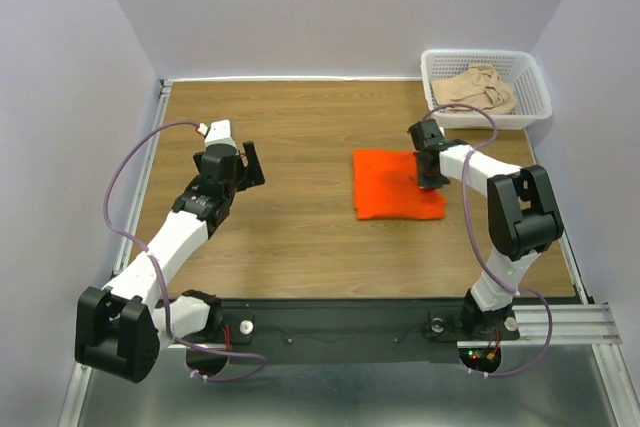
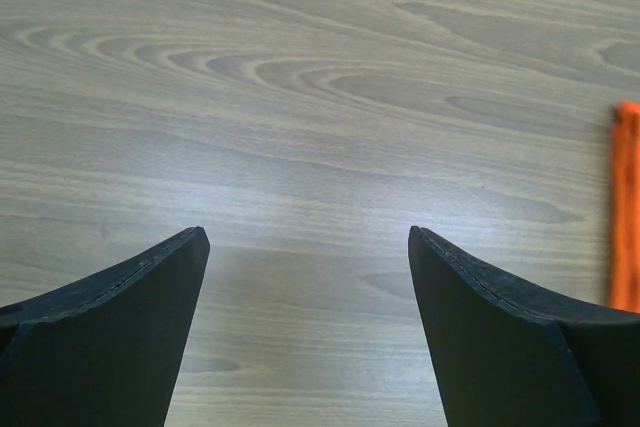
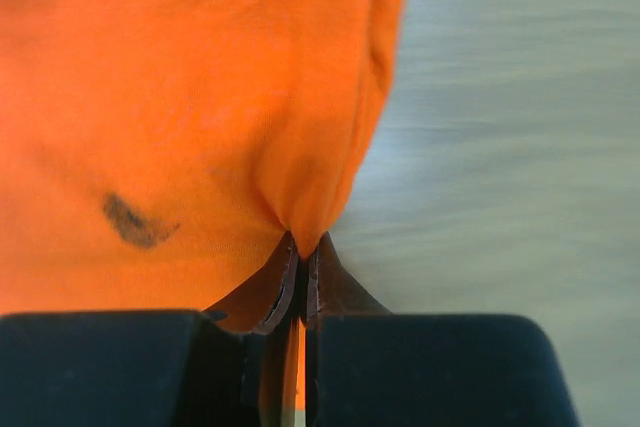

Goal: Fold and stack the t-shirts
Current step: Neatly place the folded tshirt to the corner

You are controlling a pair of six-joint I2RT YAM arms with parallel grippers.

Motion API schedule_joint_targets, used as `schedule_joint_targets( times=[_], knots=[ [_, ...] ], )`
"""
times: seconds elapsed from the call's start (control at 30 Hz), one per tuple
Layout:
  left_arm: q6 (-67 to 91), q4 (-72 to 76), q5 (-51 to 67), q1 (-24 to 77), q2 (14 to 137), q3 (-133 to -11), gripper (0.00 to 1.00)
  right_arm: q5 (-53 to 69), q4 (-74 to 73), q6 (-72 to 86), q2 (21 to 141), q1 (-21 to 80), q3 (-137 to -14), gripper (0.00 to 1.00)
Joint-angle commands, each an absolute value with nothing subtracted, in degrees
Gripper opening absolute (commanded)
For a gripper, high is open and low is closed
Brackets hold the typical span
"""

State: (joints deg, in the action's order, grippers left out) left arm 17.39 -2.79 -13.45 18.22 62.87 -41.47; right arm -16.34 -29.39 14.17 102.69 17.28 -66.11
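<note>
My right gripper will let go of the orange t-shirt on the wooden table (image 1: 503, 177) just in front of the white basket.
The orange t-shirt (image 1: 390, 185) lies folded into a rough square in the middle-right of the wooden table (image 1: 290, 227). My right gripper (image 1: 432, 180) is shut on a pinch of its right edge; in the right wrist view the orange t-shirt (image 3: 190, 107) bunches into the closed fingertips (image 3: 285, 272). The beige t-shirt (image 1: 478, 88) lies crumpled inside the white basket (image 1: 537, 87) at the back right. My left gripper (image 1: 250, 162) hovers open over bare wood at the left, nothing between its fingers (image 2: 130, 317). A strip of the orange t-shirt (image 2: 626, 207) shows at that view's right edge.
Grey walls close the table at the back and both sides. A metal rail (image 1: 560, 325) with the arm bases runs along the near edge. A dark smudge (image 3: 135, 222) marks the orange cloth.
</note>
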Motion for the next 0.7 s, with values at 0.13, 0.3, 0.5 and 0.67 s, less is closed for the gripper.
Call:
schedule_joint_targets(
  times=[0.13,0.3,0.5,0.67],
  knots=[
    [15.3,-0.3,-18.4,19.2,58.2,-40.2,0.93,-49.6,-33.4,2.3,101.7,7.3,-65.6,0.01],
    [14.5,-0.3,-22.0,21.1,56.9,-39.8,0.93,-58.5,-32.3,-0.9,105.3,0.5,-70.3,0.01],
    [14.2,-0.4,-24.8,23.3,55.8,-39.3,0.93,-62.9,-28.5,-6.7,109.9,-3.9,-75.8,0.01],
    [14.4,-0.3,-25.3,24.2,56.3,-39.1,0.93,-63.0,-24.8,-9.9,112.8,-7.0,-79.3,0.01]
  ],
)
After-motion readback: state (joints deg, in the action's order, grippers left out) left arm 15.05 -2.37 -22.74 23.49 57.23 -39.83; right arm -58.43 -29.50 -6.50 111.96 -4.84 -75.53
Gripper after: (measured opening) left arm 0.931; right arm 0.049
